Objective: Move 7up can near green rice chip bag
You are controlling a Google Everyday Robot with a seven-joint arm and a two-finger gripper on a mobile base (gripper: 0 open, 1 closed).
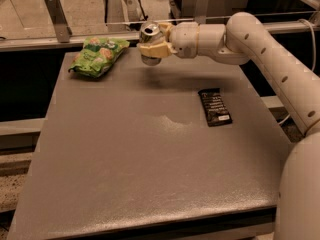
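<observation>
I will let go of the 7up can standing on the grey table snug [131, 70] against the green rice chip bag.
The 7up can [149, 35] is held roughly upright above the far part of the grey table [150, 159], its silver top facing up. My gripper [153, 45] is shut on the can, its cream fingers [159, 48] clamped around its body. The green rice chip bag [98, 56] lies flat at the table's far left corner, a short way left of the can and below it.
A flat black wrapped bar [215, 106] lies on the right side of the table. My white arm [260, 39] reaches in from the right. A metal rail and posts [56, 16] run behind the table's far edge.
</observation>
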